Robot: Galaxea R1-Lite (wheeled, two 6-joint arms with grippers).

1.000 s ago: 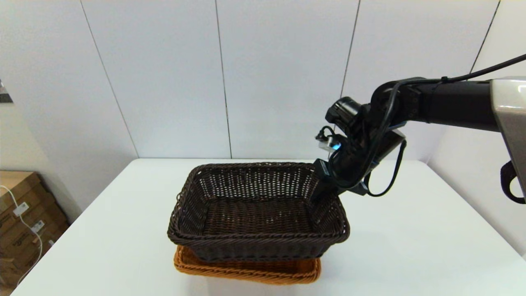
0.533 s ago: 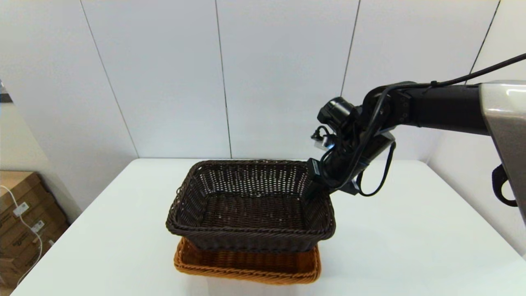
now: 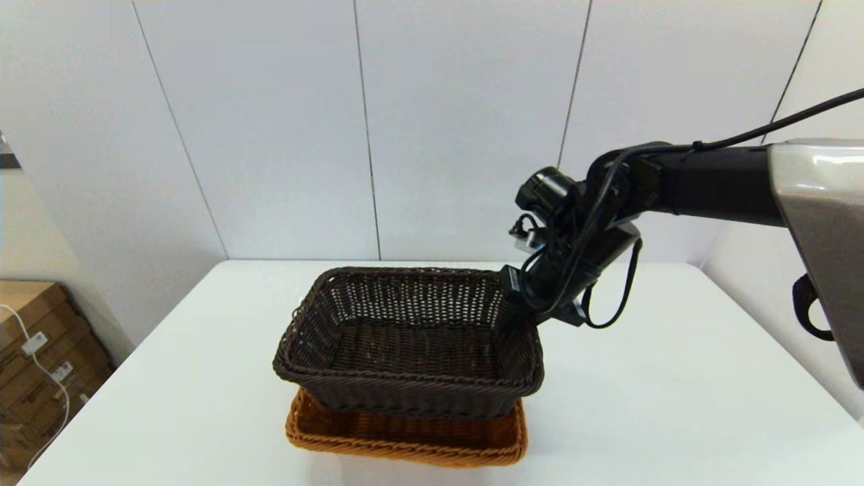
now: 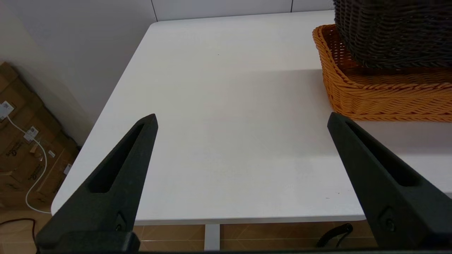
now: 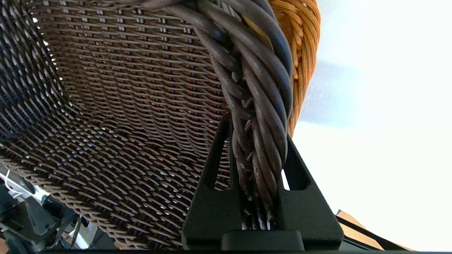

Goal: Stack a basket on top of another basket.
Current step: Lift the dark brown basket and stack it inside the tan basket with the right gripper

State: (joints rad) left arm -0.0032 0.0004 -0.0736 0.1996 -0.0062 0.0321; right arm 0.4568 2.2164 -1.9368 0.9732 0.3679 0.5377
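The dark brown basket will sit nested down inside the orange-tan basket's rim [image 3: 417,372] once my right gripper releases it.
The dark brown basket [image 3: 405,341] hangs tilted over the orange-tan basket [image 3: 405,435], which sits on the white table near its front edge. My right gripper [image 3: 516,312] is shut on the dark basket's braided rim [image 5: 254,106] at its right side. The right wrist view shows the rim pinched between both fingers [image 5: 215,169], with the orange-tan basket [image 5: 300,53] just past it. The dark basket's bottom seems partly inside the orange one. My left gripper [image 4: 242,120] is open, low off the table's front left edge, with the orange-tan basket [image 4: 381,95] and dark basket [image 4: 392,31] to its side.
The white table [image 3: 675,391] runs back to a panelled wall. Cardboard boxes [image 3: 34,358] with a white cable stand on the floor left of the table.
My right gripper has carried the dark basket leftward and a little down, so it sits more squarely over the orange-tan basket. The left arm is not seen earlier.
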